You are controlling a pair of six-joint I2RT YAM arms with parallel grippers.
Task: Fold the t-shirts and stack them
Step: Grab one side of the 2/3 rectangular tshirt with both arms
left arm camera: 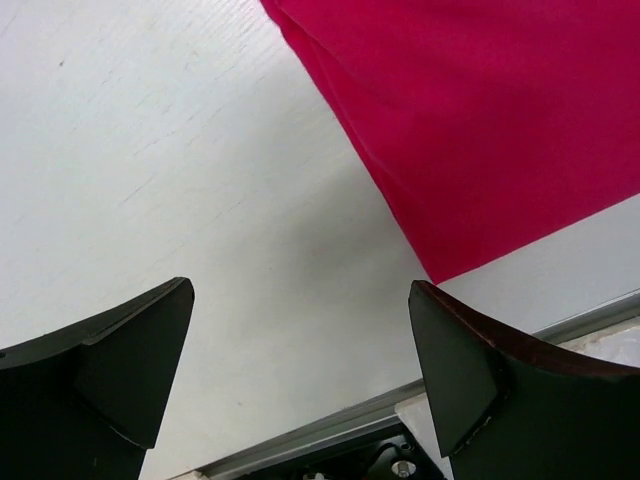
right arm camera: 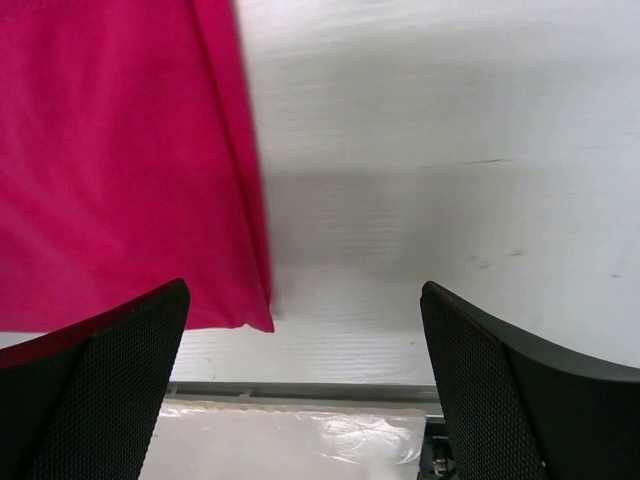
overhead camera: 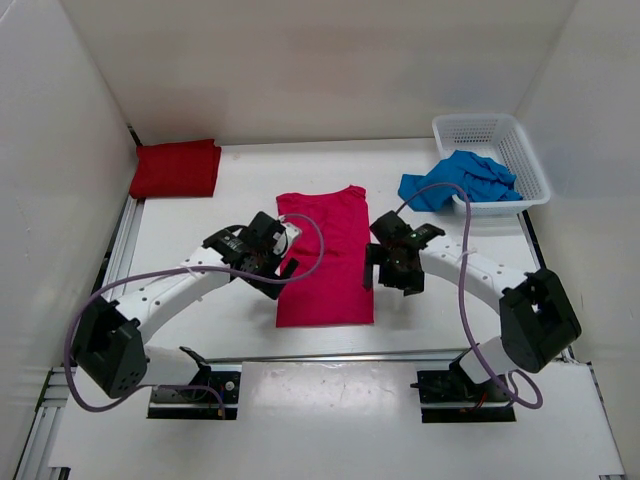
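The robot's right gripper needs to close on the near hem corner [overhead camera: 370,321] [right arm camera: 259,318] of the pink-magenta t-shirt, the one next to that gripper, by the metal rail.
The pink-magenta t-shirt [overhead camera: 324,258] lies flat in the middle of the table as a long strip, sides folded in; it also fills the upper right of the left wrist view [left arm camera: 480,120] and the left of the right wrist view [right arm camera: 120,160]. The dark red t-shirt [overhead camera: 176,168] rests folded at the back left. The blue t-shirt [overhead camera: 460,182] lies crumpled, hanging out of the basket. My left gripper [overhead camera: 284,262] [left arm camera: 300,375] hovers open at the pink shirt's left edge. At the shirt's right edge my right gripper [overhead camera: 386,274] [right arm camera: 305,385] is open too. Both are empty.
A white mesh basket [overhead camera: 520,150] stands at the back right with the blue shirt partly inside. A metal rail [overhead camera: 330,356] runs along the table's near edge. White walls enclose the left, back and right sides.
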